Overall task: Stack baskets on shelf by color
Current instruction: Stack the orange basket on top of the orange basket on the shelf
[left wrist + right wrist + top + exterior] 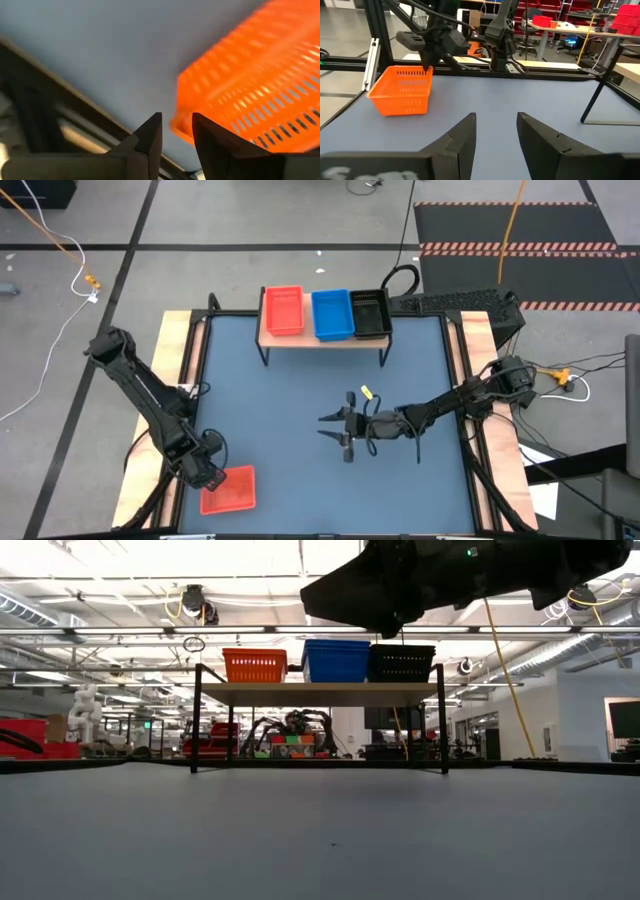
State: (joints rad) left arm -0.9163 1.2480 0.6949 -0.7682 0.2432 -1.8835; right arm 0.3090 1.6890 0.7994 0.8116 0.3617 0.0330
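The red basket is far from the robot's right gripper, so the left gripper will grab the basket's rim [184,124] by the corner and bring the basket over to hand it over.
A lone red basket [232,490] sits by its bottom on the blue table near the near-left corner; it also shows in the right wrist view [402,92]. My left gripper [207,470] hangs over its far-left corner, fingers pointing down with a narrow gap. One finger [215,145] is over the basket's inside [250,90] and the other [150,137] outside the wall. My right gripper [338,434] hovers open over the table's middle, touching nothing. The shelf [262,335] at the far edge carries a red [283,310], a blue [332,314] and a black stack [371,313]. My left gripper stands astride the red basket's rim at the corner [427,71], coming from above. The basket rests level on the table. I cannot tell whether either finger touches the wall.
The shelf's thin black legs [194,720] stand on the table's far part, with open room under the plank [320,693]. My right arm [420,580] hangs high over the table's middle. The table has wooden side edges [175,370]. Cables and a dark mat lie on the floor beyond.
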